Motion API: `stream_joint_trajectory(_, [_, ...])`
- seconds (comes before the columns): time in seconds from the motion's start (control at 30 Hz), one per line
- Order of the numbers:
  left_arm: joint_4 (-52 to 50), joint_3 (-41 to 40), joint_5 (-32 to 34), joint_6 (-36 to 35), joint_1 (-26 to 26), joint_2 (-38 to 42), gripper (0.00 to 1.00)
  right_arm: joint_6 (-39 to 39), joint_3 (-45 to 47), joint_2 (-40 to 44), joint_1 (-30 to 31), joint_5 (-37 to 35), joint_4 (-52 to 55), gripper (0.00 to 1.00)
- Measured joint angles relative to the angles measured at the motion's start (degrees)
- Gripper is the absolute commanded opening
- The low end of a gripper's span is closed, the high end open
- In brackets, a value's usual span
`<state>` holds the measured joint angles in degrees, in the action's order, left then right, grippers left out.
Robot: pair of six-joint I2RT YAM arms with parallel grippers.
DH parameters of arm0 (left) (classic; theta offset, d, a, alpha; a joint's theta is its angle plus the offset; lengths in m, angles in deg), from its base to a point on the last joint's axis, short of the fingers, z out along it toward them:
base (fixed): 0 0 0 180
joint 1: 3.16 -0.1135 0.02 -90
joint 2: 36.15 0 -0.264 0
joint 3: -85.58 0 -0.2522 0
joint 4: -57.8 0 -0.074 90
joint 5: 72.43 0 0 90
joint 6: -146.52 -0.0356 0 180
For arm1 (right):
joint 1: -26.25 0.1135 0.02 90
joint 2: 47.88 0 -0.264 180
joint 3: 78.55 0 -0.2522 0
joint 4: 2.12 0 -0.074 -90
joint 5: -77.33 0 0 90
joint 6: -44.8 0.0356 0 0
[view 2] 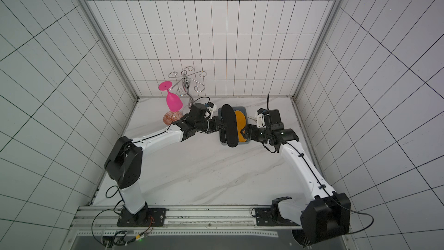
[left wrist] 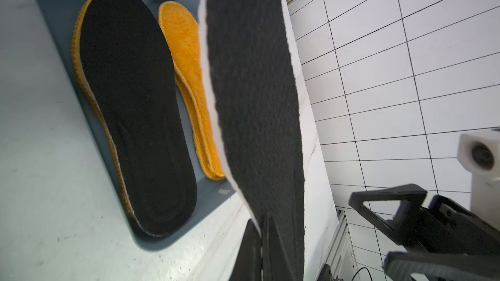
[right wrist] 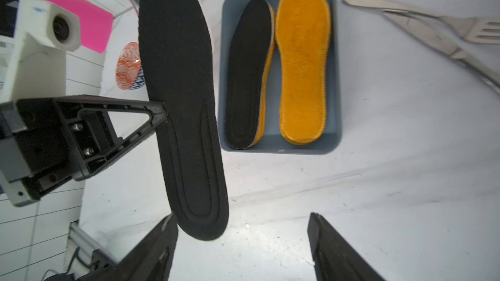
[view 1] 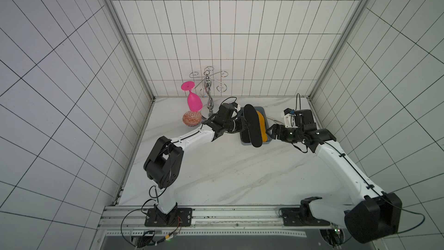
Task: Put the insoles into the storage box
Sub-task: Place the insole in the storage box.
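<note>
The robot's left gripper needs to set the second black insole, now held in the air over the box, down on the orange insole in the storage box [view 1: 262,125] [left wrist: 198,88].
The blue-grey storage box [view 1: 268,141] [view 2: 220,111] [right wrist: 278,149] lies at the back of the table. Inside it a black insole [left wrist: 135,104] [right wrist: 249,77] rests on orange ones, beside a stack of orange insoles [right wrist: 303,63] [left wrist: 186,58] [view 1: 262,126]. My left gripper [left wrist: 262,239] [view 1: 245,126] is shut on the edge of a second black insole [left wrist: 257,90] [right wrist: 184,104] [view 1: 253,126] [view 2: 229,126], held in the air over the box's left side. My right gripper [right wrist: 242,216] [view 1: 270,133] is open just right of the box, with the held insole's end close to one finger.
A pink wine glass [view 1: 194,99] hangs upside down on a metal rack [view 1: 209,85] at the back left, with a patterned orange bowl [view 1: 191,118] below it. Metal utensils [right wrist: 433,31] lie on the table right of the box.
</note>
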<state>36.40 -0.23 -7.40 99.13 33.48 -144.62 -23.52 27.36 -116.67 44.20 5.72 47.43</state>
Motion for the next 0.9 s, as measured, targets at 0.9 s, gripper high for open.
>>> stream_joint_trajectory(0.9, [-9.6, 34.1, -0.1, -2.8, 0.0, -32.8, 0.00, -1.5, 0.0, 4.2, -0.9, -12.6, 8.0, 0.90])
